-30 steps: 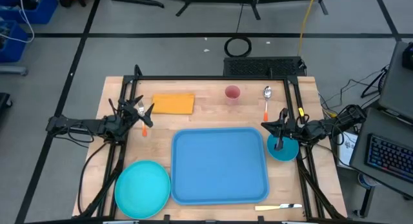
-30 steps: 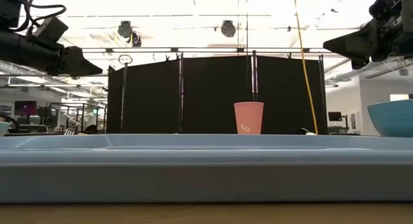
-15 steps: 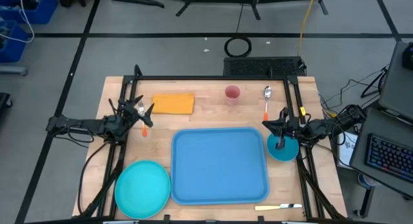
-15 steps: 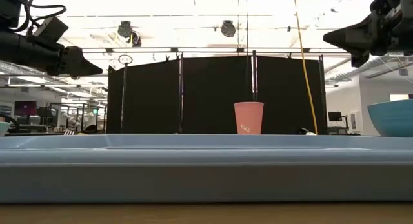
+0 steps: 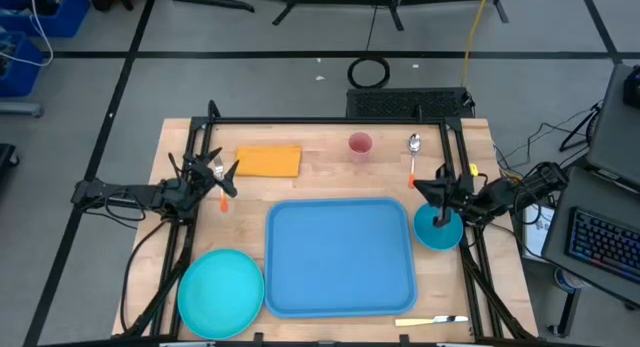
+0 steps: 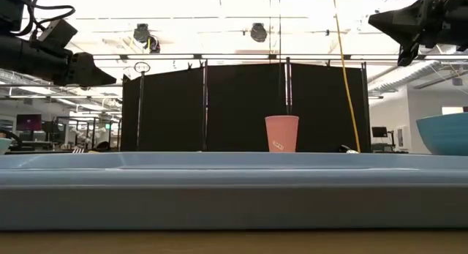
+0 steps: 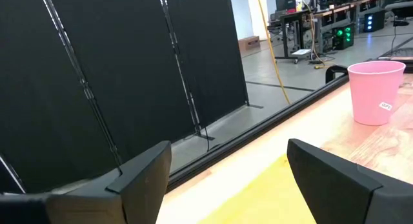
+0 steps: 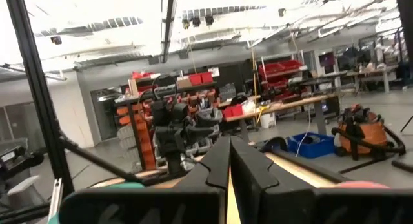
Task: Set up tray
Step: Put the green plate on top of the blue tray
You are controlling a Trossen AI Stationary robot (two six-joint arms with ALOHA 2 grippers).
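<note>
The robot's left gripper will next go to the teal plate's far rim (image 5: 223, 251), on the side toward the orange napkin, and close there.
The light-blue tray (image 5: 340, 255) lies flat in the middle of the table; its near rim fills the low view (image 6: 234, 188). My left gripper (image 5: 228, 171) hangs open and empty above the table's left side, beside the orange napkin (image 5: 268, 160); the left wrist view (image 7: 229, 146) shows its fingers apart. My right gripper (image 5: 418, 184) is shut and empty, raised above the table's right side between the spoon (image 5: 413, 152) and the teal bowl (image 5: 438, 230). It shows high in the low view (image 6: 380, 21), and in the right wrist view (image 8: 229, 143) its fingers are together.
A round teal plate (image 5: 220, 292) lies at the near left. A pink cup (image 5: 360, 144) stands at the far middle. A knife (image 5: 430, 321) lies at the near right edge. An orange-handled utensil (image 5: 224, 195) lies below my left gripper. Black frame rails border the table.
My right gripper has gone up, staying shut, and drifted slightly toward the far edge. Nothing on the table has moved.
</note>
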